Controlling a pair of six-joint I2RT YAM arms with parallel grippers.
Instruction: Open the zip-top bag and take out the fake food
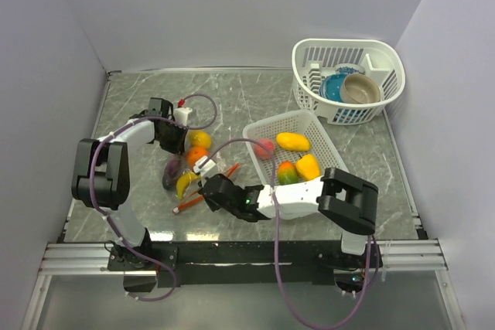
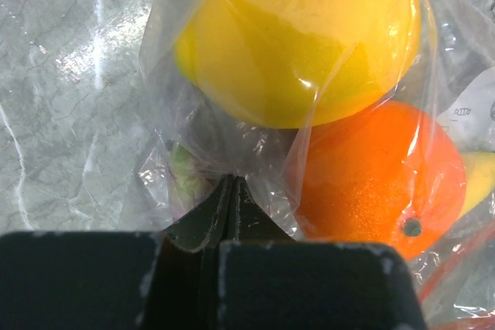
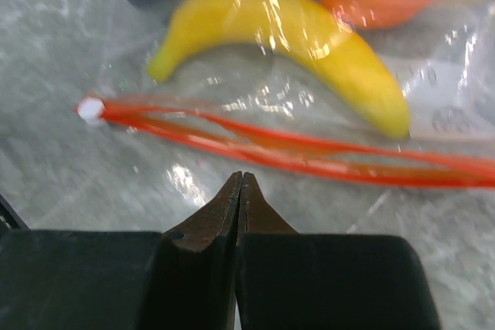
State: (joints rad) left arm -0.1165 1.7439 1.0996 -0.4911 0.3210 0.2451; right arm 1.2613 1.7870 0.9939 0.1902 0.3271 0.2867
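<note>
The robot's right gripper is shut outside the bag's red zip, so it should open, reach through the zip's gap and take the banana's near end [image 3: 393,117].
The zip-top bag [image 1: 189,166] lies on the table left of centre, its red zip strip [image 3: 309,152] split into two tracks. Inside it are fake food pieces: a yellow lemon [image 2: 298,36], an orange [image 2: 371,175], a banana [image 3: 286,28] and a dark purple piece [image 1: 173,169]. My left gripper [image 2: 232,181] is at the bag's far end, shut with clear film bunched at its tips. My right gripper [image 3: 242,177] is shut just in front of the strip, at the bag's clear lip; the film there is hard to make out.
A white rectangular mesh basket [image 1: 255,130] right of the bag holds more fake food: yellow [image 1: 293,141], pink [image 1: 264,147], red-green [image 1: 287,172] and yellow-orange [image 1: 308,166] pieces. A round white basket [image 1: 309,52] at the back right holds blue and tan bowls. Walls close in on three sides.
</note>
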